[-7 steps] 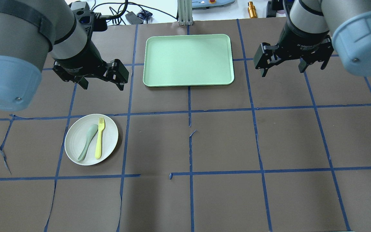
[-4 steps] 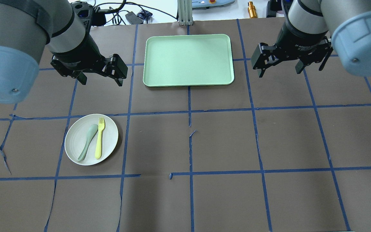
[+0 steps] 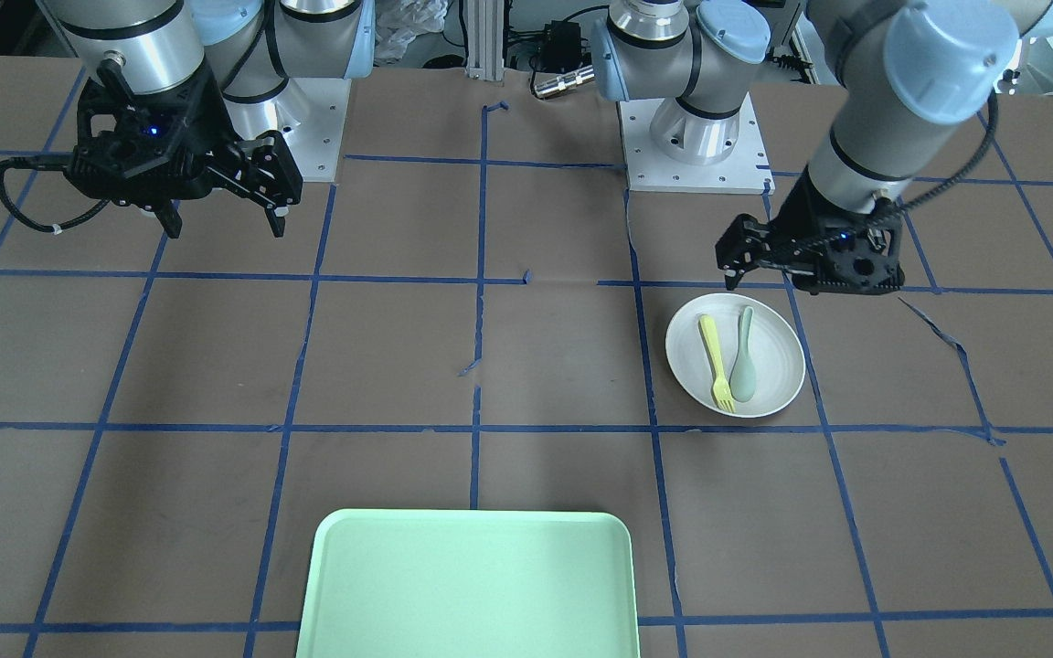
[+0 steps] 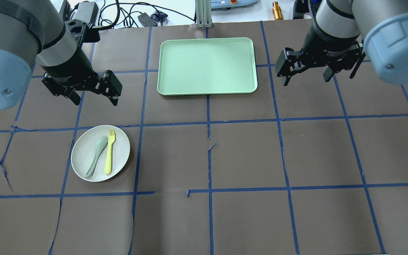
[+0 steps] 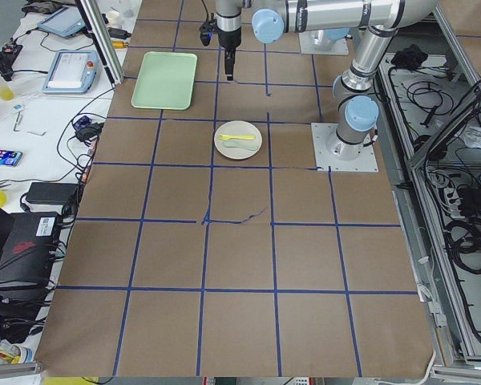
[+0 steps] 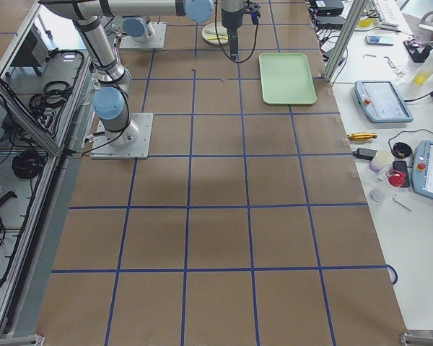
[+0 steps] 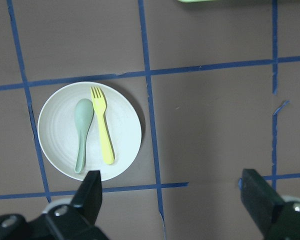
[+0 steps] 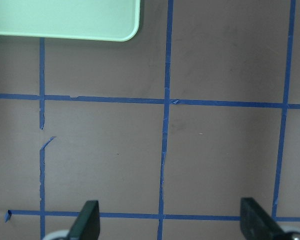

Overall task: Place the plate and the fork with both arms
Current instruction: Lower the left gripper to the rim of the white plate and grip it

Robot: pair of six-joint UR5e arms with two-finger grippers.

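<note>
The plate's rim (image 3: 803,338) (image 7: 43,154) on the grey-green spoon's side, level with the spoon's handle, will be gripped by my left gripper.
The round off-white plate (image 4: 81,156) lies on the table at the left, at the right in the front view (image 3: 778,356), and also in the left wrist view (image 7: 57,135). The yellow fork (image 4: 109,156) lies on it beside a grey-green spoon (image 4: 96,156); the fork also shows in the left wrist view (image 7: 104,132). My left gripper (image 4: 95,101) hangs open and empty above the table, just beyond the plate's far edge. My right gripper (image 4: 317,79) is open and empty, high over the table right of the tray.
A mint-green rectangular tray (image 4: 207,65) lies at the far middle of the table, between the two grippers. Blue tape lines grid the brown table cover. Cables and small devices lie beyond the far edge.
My left gripper has moved left and nearer to the plate. My right gripper has shifted slightly left. Plate, fork and spoon have not moved.
</note>
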